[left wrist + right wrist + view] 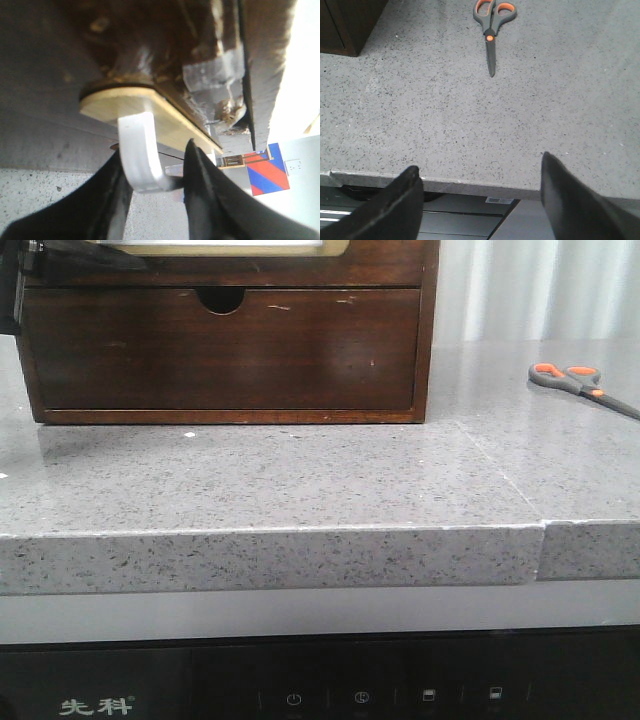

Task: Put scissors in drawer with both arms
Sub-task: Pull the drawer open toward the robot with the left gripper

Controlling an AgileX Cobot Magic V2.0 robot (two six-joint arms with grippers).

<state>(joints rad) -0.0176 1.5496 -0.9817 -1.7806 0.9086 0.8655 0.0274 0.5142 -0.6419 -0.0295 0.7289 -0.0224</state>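
Next, my left gripper lets go of the white drawer handle above the counter, pulled out in front of the wooden box (pixel 165 258).
The scissors (pixel 575 382) lie flat on the grey stone counter at the far right, clear of the box; they also show in the right wrist view (pixel 491 30), loops away from the gripper. The lower dark brown drawer (pixel 220 350) is pushed in, its half-round notch (pixel 220 298) at the top edge. My right gripper (pixel 479 162) is open and empty over the counter's front edge, well short of the scissors. My left gripper (pixel 156 150) is close against the wooden box, its fingers narrowed round the white handle of the upper drawer, fixed to a pale wooden plate (pixel 125 102). Only my left gripper shows in the front view, at the top left.
The wooden box (pixel 428 330) that holds the drawers stands at the back left of the counter (pixel 300 480); its corner shows in the right wrist view (pixel 340 30). A seam (pixel 500 470) splits the counter on the right. A black appliance front (pixel 320 685) lies below the edge.
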